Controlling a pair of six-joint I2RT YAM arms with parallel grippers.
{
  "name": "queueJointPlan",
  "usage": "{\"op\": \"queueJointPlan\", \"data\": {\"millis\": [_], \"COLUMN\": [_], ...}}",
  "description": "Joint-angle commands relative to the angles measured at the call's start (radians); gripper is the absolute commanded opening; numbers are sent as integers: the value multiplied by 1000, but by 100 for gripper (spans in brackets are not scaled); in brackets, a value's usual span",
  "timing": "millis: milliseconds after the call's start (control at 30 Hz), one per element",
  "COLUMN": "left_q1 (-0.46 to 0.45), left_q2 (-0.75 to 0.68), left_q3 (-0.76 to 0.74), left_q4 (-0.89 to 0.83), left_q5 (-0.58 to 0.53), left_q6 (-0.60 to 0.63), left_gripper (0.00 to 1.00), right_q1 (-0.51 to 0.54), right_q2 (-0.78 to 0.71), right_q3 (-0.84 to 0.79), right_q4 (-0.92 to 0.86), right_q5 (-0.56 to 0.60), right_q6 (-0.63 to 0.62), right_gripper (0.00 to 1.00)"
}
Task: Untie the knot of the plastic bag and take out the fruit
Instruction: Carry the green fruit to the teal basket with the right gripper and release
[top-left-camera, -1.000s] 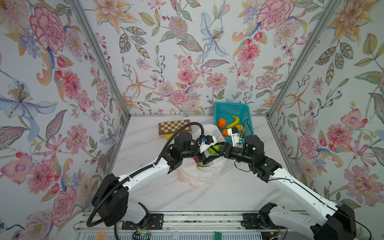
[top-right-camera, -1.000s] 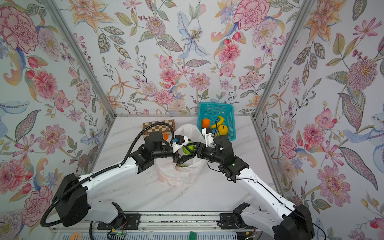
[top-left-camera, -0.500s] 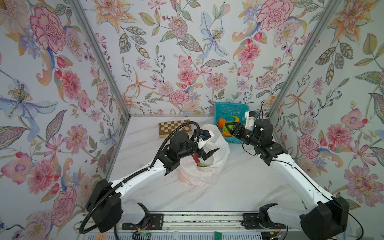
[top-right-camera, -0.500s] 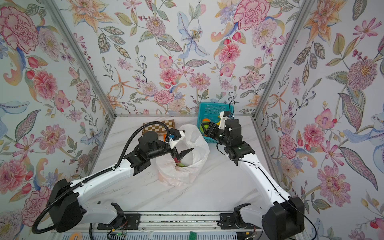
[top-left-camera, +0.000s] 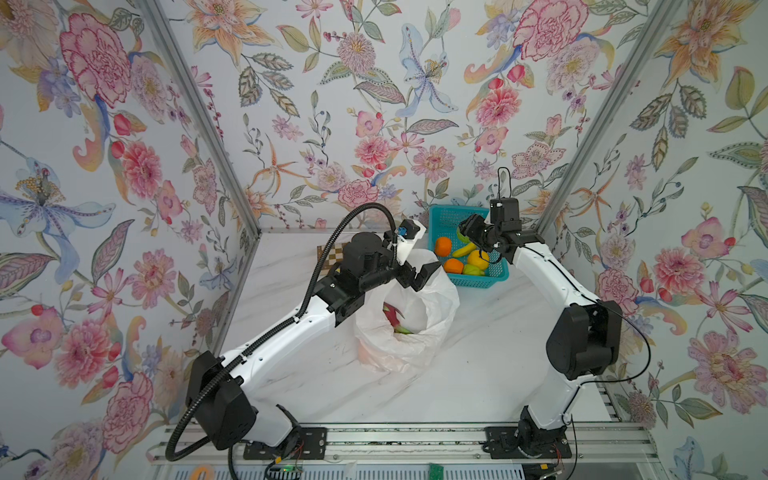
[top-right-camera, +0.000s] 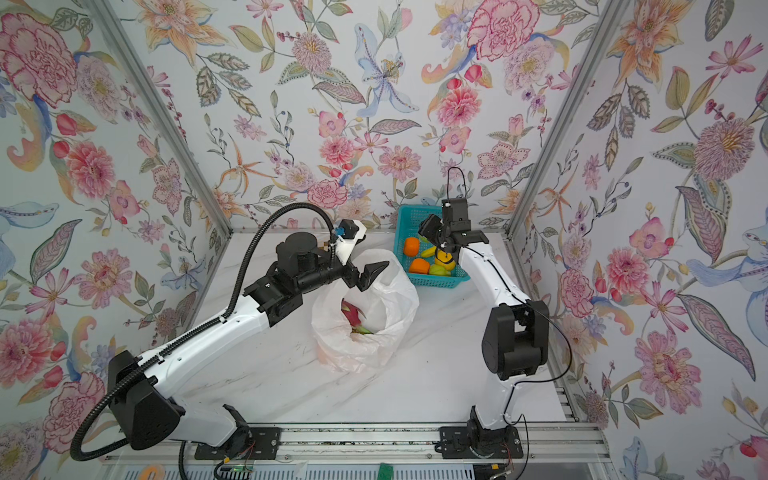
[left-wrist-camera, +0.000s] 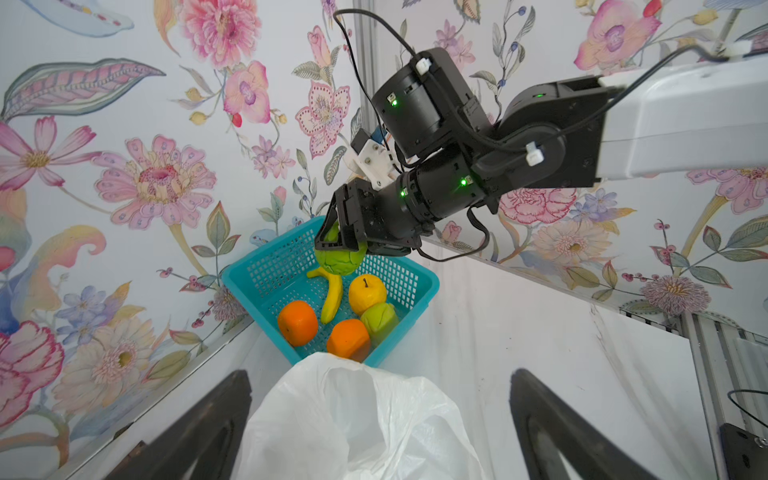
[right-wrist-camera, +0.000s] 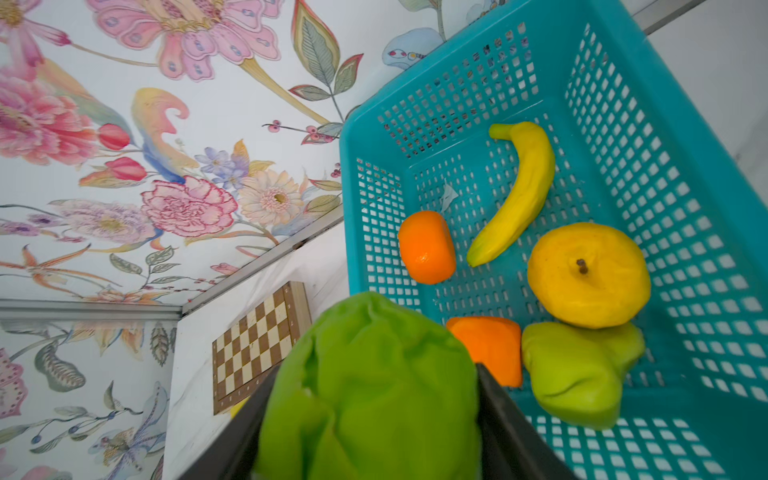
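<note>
The green fruit will go down from my right gripper into the teal basket (top-left-camera: 456, 235) (right-wrist-camera: 458, 192), between the farther orange and the yellow banana.
The plastic bag (top-left-camera: 411, 345) (top-right-camera: 374, 349) lies on the table's middle with its mouth wide open; no knot shows. A magenta dragon fruit (top-left-camera: 390, 316) (top-right-camera: 351, 313) rests inside. My left gripper (top-left-camera: 422, 276) (top-right-camera: 368, 276) (left-wrist-camera: 380, 374) hangs open over the bag's far rim, holding nothing. My right gripper (top-left-camera: 463, 232) (top-right-camera: 428, 230) (left-wrist-camera: 338, 245) (right-wrist-camera: 374, 374) is shut on a green fruit (right-wrist-camera: 370, 386) (left-wrist-camera: 338, 259) just above the teal basket (top-left-camera: 478, 284) (right-wrist-camera: 623, 124). Two oranges, a yellow apple (right-wrist-camera: 588, 274) and another green fruit (right-wrist-camera: 577, 374) lie in the basket.
A yellow banana (right-wrist-camera: 515, 195) also lies in the basket, which stands at the back wall near the right corner. A wooden chessboard (top-left-camera: 330, 253) (right-wrist-camera: 259, 345) sits behind my left arm. Flowered walls close in three sides.
My right gripper has taken the green fruit from my left gripper above the bag and carried it back right over the basket. My left gripper stayed by the bag's rim.
</note>
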Motion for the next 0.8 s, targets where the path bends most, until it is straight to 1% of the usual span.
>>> {"op": "queueJointPlan", "data": {"millis": [0, 33, 100, 167, 233, 300, 367, 433, 600, 700, 767], "left_q1": [33, 37, 44, 44, 46, 46, 44, 47, 47, 44, 40], "left_q2": [6, 9, 24, 33, 44, 52, 52, 59, 89, 99, 100], "left_q3": [74, 90, 125, 131, 137, 142, 122, 95, 112, 120, 118], "left_q4": [-107, -123, -161, -163, -148, -118, -75, -47, -105, -136, -156], "left_q5": [-9, -4, 8, 19, 19, 7, 22, 10, -162, -204, -209], "left_q6": [-43, -35, -15, -8, -25, -67, -84, -108, -279, -347, -361], "left_gripper": [99, 99, 99, 99, 99, 99, 99, 99, 99, 99, 99], "right_q1": [-19, -24, -41, -55, -70, -81, -86, -91, -92, -91, -91], "right_q2": [126, 169, 278, 380, 483, 579, 646, 698, 772, 788, 791], "right_q3": [134, 174, 310, 436, 567, 694, 773, 816, 818, 801, 788], "right_q4": [-98, -107, -150, -189, -249, -294, -299, -280, -194, -185, -182], "right_q5": [54, 52, 35, 13, -28, -44, -56, -81, -151, -156, -160], "right_q6": [-12, -16, -24, -22, 9, 31, 45, 59, 105, 131, 146], "right_gripper": [51, 51, 51, 51, 52, 52, 52, 51, 51, 54, 58]}}
